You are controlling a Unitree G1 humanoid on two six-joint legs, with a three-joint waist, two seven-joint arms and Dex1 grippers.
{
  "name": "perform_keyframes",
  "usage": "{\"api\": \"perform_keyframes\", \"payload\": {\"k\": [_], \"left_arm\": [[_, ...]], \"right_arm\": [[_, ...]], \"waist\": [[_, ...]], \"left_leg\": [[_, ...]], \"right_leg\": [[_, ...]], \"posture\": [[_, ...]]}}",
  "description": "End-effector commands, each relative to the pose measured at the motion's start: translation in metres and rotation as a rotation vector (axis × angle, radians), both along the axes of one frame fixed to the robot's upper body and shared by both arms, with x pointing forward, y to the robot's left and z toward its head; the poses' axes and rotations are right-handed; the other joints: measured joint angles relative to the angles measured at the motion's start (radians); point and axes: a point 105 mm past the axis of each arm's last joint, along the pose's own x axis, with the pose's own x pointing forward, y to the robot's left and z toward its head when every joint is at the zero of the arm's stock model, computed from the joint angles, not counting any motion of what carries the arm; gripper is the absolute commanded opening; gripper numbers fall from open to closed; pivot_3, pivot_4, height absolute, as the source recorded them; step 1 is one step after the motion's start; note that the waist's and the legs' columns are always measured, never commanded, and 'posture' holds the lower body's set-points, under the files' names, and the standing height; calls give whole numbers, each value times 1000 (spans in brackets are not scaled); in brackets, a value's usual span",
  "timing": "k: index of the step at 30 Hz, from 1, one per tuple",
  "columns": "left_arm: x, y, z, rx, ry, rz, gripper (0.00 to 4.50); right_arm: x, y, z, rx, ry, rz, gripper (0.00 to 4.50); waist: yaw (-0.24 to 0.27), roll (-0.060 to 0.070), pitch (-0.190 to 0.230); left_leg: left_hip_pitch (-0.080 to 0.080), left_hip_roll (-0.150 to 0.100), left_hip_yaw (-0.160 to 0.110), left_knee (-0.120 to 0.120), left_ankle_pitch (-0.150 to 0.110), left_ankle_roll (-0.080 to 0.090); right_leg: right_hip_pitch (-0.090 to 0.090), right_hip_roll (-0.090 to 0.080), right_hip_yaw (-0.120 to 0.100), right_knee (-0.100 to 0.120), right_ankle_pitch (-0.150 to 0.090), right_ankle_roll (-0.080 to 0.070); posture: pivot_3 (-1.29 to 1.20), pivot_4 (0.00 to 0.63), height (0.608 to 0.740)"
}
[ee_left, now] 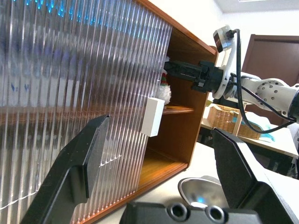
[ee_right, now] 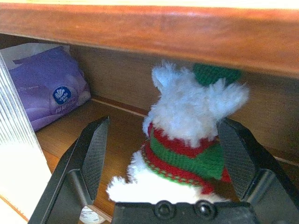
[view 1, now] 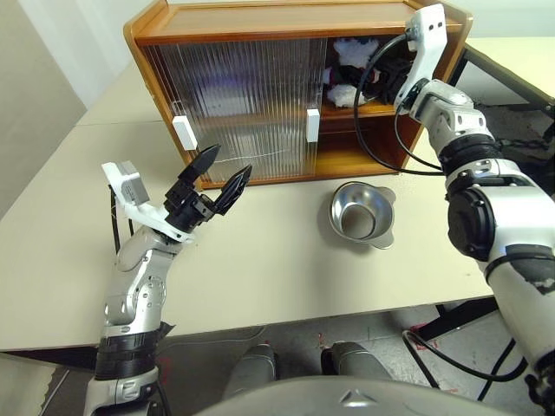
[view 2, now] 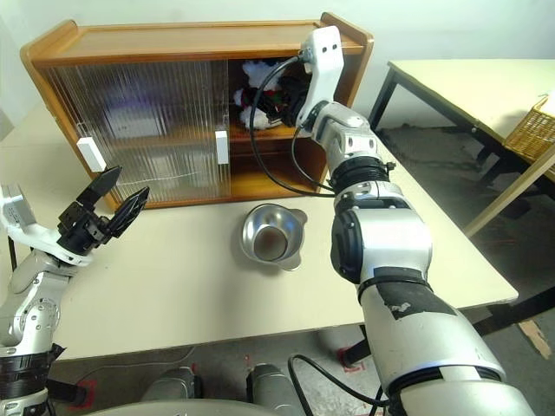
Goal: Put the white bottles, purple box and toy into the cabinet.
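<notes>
Next, I close my right gripper on the steel bowl's near handle (view 1: 383, 240), farther from the cabinet.
The cabinet (view 1: 260, 22) stands at the back of the table with its right side open. On its middle shelf sits the toy (ee_right: 187, 140), a fluffy white figure in a red and green scarf and a green hat. My right gripper (ee_right: 164, 125) reaches into that upper right compartment and is open, one finger on each side of the toy and apart from it. The purple box (ee_right: 46, 88) lies further along the same shelf, beside the sliding door's edge. My left gripper (view 1: 229, 163) hangs open and empty above the table before the left door. The white bottles are hidden.
Both ribbed sliding doors (view 1: 243, 104) cover the cabinet's left and middle, white handles (view 1: 183, 132) on them. A round steel bowl (view 1: 362, 212) rests on the table before the open side. A second table (view 2: 451, 78) with a wicker basket (view 2: 533, 130) stands to the right.
</notes>
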Motion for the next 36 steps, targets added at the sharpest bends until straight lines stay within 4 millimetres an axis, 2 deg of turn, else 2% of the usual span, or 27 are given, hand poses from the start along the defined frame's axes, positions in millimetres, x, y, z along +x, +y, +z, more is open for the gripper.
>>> {"api": "perform_keyframes", "payload": {"k": [1, 5, 8, 13, 19, 29, 36], "left_arm": [[2, -2, -1, 11, 6, -10, 4500], [3, -2, -1, 10, 5, -14, 4500], [3, -3, -2, 8, 7, -19, 4500], [4, -5, -2, 7, 8, -31, 4500], [5, -7, -3, 11, 15, -54, 4500], [3, -7, -5, 15, 25, -65, 4500], [2, -6, -6, 18, 28, -63, 4500]], "right_arm": [[-1, -4, 6, 5, -20, 2, 4470], [-3, -9, 7, 8, -26, 5, 4470], [-8, -20, 0, 6, -26, 11, 4470], [-25, -38, -16, 12, 6, 22, 4470], [-54, -55, -36, 72, 79, 23, 4470], [-99, -73, -87, 302, 377, 6, 4470], [-124, -74, -111, 437, 595, 44, 4470]], "waist": [[0, 0, 0], [-1, 0, 0], [-1, 0, 0], [-1, 0, 0], [-11, 0, 0], [-24, -2, 3], [-24, -1, 4]], "left_leg": [[0, 0, 0, 0, 0, 0], [0, 0, 0, 0, 0, 0], [0, 0, 0, 0, 0, 0], [0, 0, 2, 2, 0, 1], [1, 1, 2, 5, 1, 1], [11, 1, 2, 9, 0, 0], [11, 1, 1, 7, -4, -8]], "right_leg": [[0, 0, 0, 0, 0, 0], [0, 0, 0, 0, 0, 0], [0, 0, 0, 0, 0, 0], [1, 0, 0, 0, 1, 0], [3, 2, 1, 1, 2, 3], [14, 3, 3, 0, -2, 14], [14, 4, 3, 0, -3, 15]], "posture": [[-48, 24, 740], [-51, 23, 740], [-51, 23, 740], [-77, 21, 740], [-101, 31, 740], [-100, 42, 740], [-99, 43, 740]]}}
